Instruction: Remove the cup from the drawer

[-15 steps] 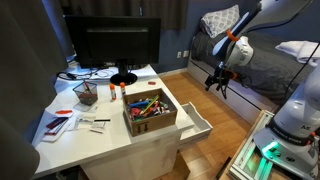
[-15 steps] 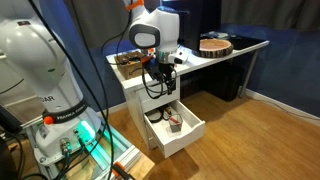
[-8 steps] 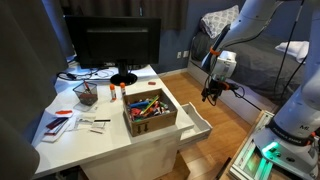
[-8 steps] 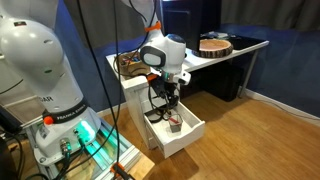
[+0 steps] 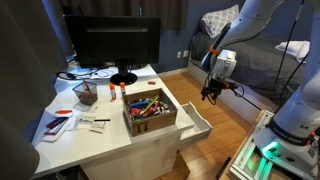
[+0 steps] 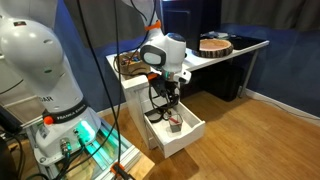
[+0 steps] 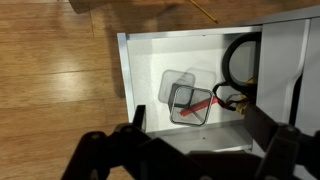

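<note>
Next, my gripper grips the grey cup's rim (image 5: 188, 118) (image 7: 172, 111) on the side that faces the white drawer's front, away from the black cable.
The white drawer (image 7: 150, 60) of the desk stands pulled open; it also shows in both exterior views (image 5: 203, 124) (image 6: 190, 135). The small grey cup (image 7: 188, 101) lies inside it with a red item seen through its mesh, next to a coil of black cable (image 7: 238, 65). In an exterior view the cup (image 6: 172, 123) is a small shape in the drawer. My gripper (image 7: 200, 150) is open and empty, hanging above the drawer with the cup between and below the fingers. It also shows above the drawer in both exterior views (image 5: 211, 93) (image 6: 166, 97).
On the desk top stand a brown box of coloured items (image 5: 150, 109), a dark mesh pen holder (image 5: 86, 93) and a monitor (image 5: 110, 45). The same desk (image 6: 245, 47) carries a round wooden thing (image 6: 214, 44). A bed (image 5: 262, 65) lies behind. The floor is wood.
Since one second ago my gripper has come down and in over the open drawer. Over the last half second nothing has visibly moved.
</note>
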Action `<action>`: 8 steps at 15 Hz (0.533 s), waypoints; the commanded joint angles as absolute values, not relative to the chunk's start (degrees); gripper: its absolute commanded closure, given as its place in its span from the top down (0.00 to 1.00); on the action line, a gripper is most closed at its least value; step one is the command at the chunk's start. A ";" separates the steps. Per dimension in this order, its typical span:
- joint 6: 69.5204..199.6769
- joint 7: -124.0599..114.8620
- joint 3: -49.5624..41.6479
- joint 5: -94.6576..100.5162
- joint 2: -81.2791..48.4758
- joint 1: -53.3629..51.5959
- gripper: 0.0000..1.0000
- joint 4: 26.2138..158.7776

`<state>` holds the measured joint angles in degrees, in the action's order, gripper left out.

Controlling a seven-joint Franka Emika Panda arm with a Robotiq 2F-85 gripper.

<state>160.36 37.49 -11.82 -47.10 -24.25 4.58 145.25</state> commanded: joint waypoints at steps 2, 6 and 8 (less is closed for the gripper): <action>160.36 35.19 -10.03 -49.71 -30.76 5.36 1.00 139.72; 163.39 32.01 -7.14 -53.73 -40.62 6.22 1.00 131.40; 164.22 30.32 -6.54 -54.47 -45.75 6.34 1.00 126.96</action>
<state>162.09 32.23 -8.32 -51.74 -37.08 5.18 134.59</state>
